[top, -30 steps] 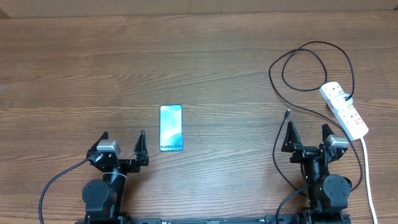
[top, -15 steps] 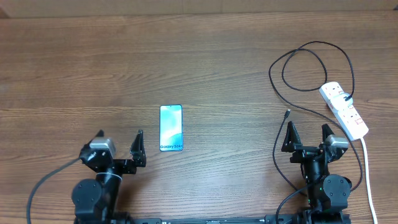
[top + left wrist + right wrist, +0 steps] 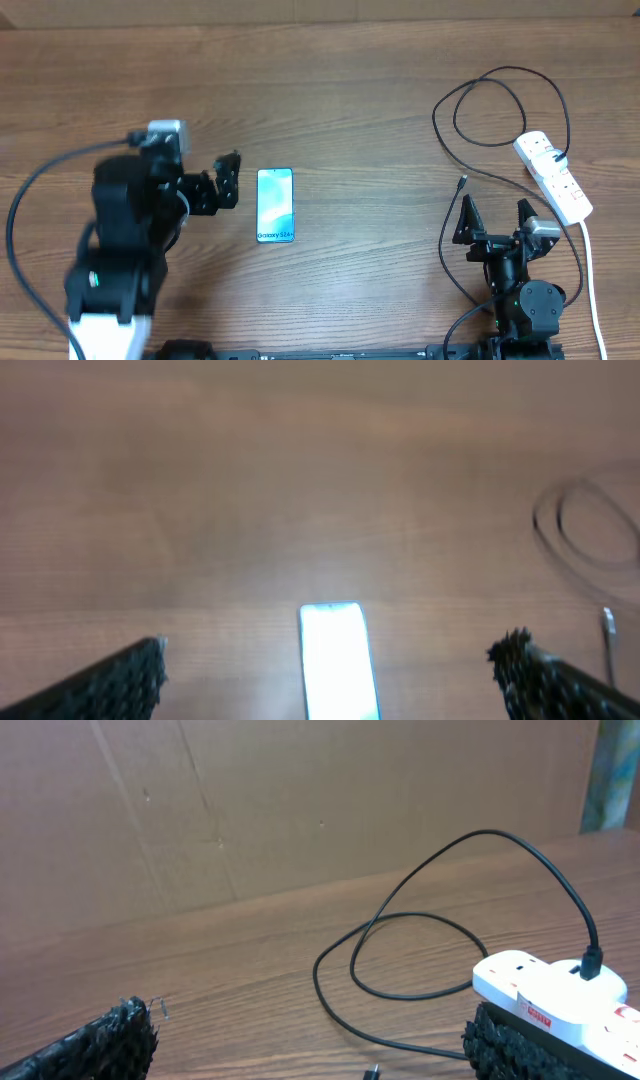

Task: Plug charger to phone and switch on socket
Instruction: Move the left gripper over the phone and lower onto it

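Next, my left gripper grasps the phone by its long sides, at the middle of the phone's screen (image 3: 275, 201) (image 3: 338, 667).
The phone (image 3: 275, 205) lies flat at centre-left, its light blue screen up; it also shows bright and blurred in the left wrist view (image 3: 338, 660). My left gripper (image 3: 230, 182) is open and empty just left of the phone; in the left wrist view (image 3: 335, 645) its fingers straddle the phone from above. The black charger cable (image 3: 438, 110) loops at far right, its free plug tip (image 3: 461, 183) lying on the wood. Its other end is in the white socket strip (image 3: 552, 175). My right gripper (image 3: 494, 222) is open and empty, just near of the plug tip (image 3: 372, 1072).
The strip's thick white cord (image 3: 592, 280) runs down the right edge to the table front. In the right wrist view the cable (image 3: 400, 920) and strip (image 3: 545, 985) lie ahead, with a brown cardboard wall (image 3: 300, 800) behind them.
My left arm has swung from the table's front up and forward to the phone's left side, gripper still open. The right arm, phone and cable have not moved.
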